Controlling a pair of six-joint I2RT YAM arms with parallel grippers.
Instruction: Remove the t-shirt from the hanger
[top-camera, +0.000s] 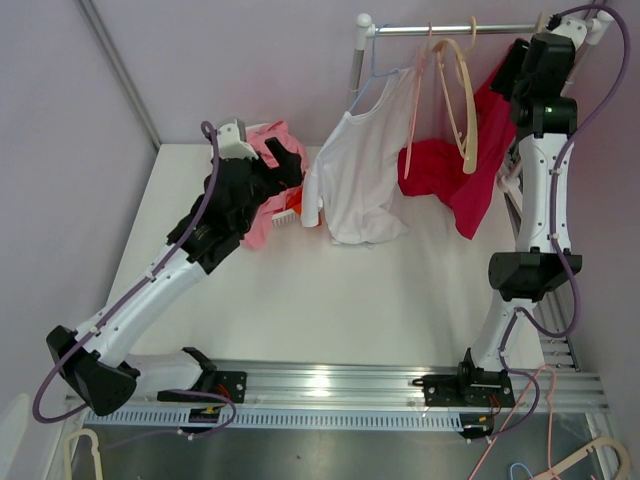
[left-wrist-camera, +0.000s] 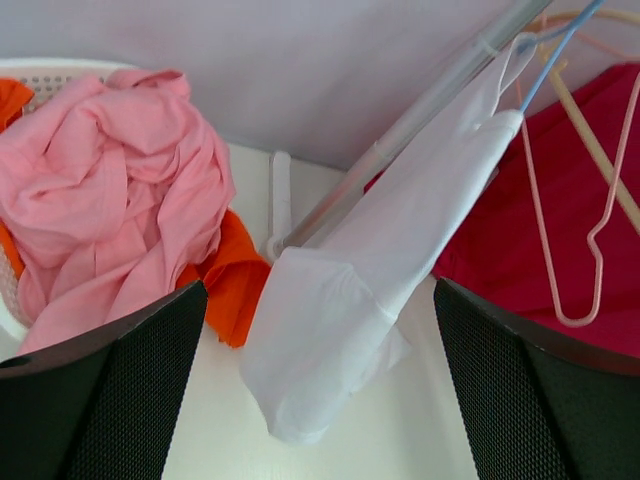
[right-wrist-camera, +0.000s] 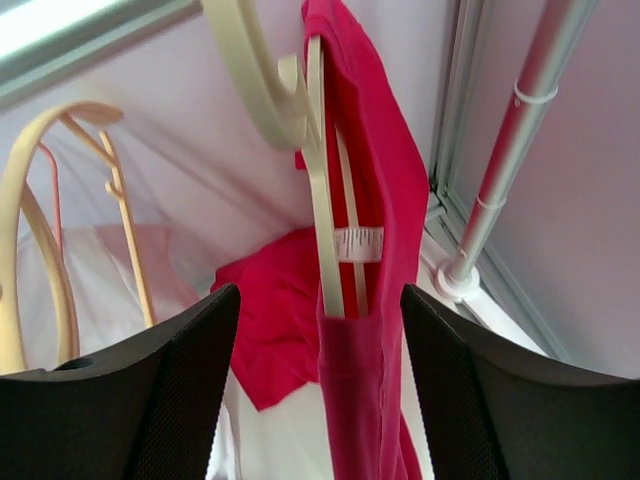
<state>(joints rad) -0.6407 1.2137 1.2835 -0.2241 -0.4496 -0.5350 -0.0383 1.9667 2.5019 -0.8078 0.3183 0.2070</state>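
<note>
Red cloth wraps the cream hanger by the fingers of the robot's right gripper, so next the right gripper grips the hanger's bar (right-wrist-camera: 326, 225) above that cloth and takes the hanger off the rail.
A white t-shirt (top-camera: 358, 175) hangs on a blue wire hanger (top-camera: 377, 68) on the rack rail (top-camera: 450, 29). My left gripper (top-camera: 288, 168) is open beside its left sleeve. In the left wrist view the sleeve (left-wrist-camera: 335, 315) hangs between the open fingers (left-wrist-camera: 320, 400), untouched. A red t-shirt (top-camera: 452, 172) hangs from a cream hanger (right-wrist-camera: 322, 215) at the rail's right end. My right gripper (top-camera: 512, 70) is open, high by the rail. Its fingers (right-wrist-camera: 320, 400) stand on either side of the red shirt's (right-wrist-camera: 365, 390) shoulder, apart from it.
A white basket (left-wrist-camera: 55, 70) at the back left holds a pink garment (left-wrist-camera: 110, 200) and an orange one (left-wrist-camera: 228, 285). An empty cream hanger (top-camera: 463, 100) and a pink wire hanger (top-camera: 414, 110) hang between the shirts. The rack's upright pole (right-wrist-camera: 510, 150) stands to the right.
</note>
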